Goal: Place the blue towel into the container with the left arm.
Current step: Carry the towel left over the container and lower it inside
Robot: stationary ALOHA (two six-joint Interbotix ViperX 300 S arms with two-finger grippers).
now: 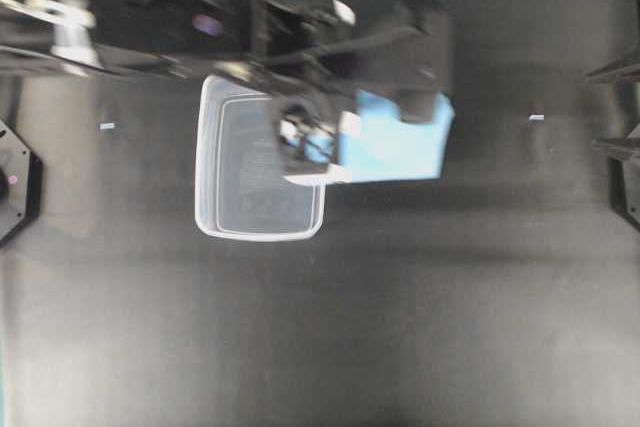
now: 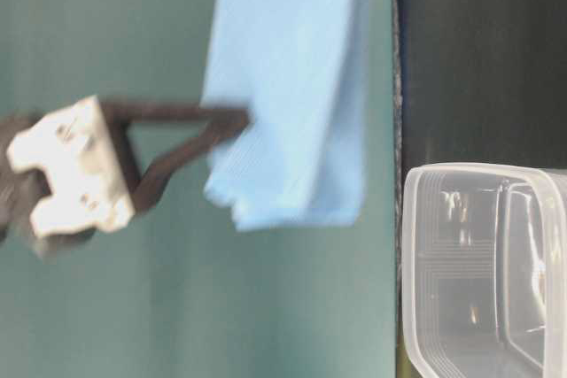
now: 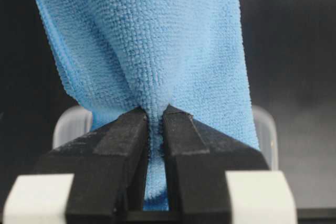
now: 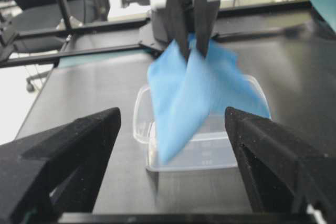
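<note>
I will release the blue towel from my left gripper on the middle of the clear container's bottom (image 1: 266, 169), inside the container's rim.
My left gripper (image 1: 312, 142) is shut on the light blue towel (image 1: 395, 137) and holds it in the air. In the left wrist view the black jaws (image 3: 155, 115) pinch a fold of the towel (image 3: 152, 40), and the clear container's rim (image 3: 73, 125) shows behind. The container (image 1: 260, 162) stands on the black table. In the right wrist view the towel (image 4: 194, 93) hangs from the left gripper (image 4: 192, 51) over the container (image 4: 205, 153), its lower corner at the near rim. My right gripper (image 4: 172, 116) is wide open and empty, at the right edge (image 1: 615, 110).
The table-level view shows the towel (image 2: 292, 86) held by a black finger (image 2: 190, 143) beside the container (image 2: 487, 263). Small white tape marks (image 1: 107, 126) (image 1: 536, 118) lie on the table. An arm base (image 1: 15, 182) sits at the left edge.
</note>
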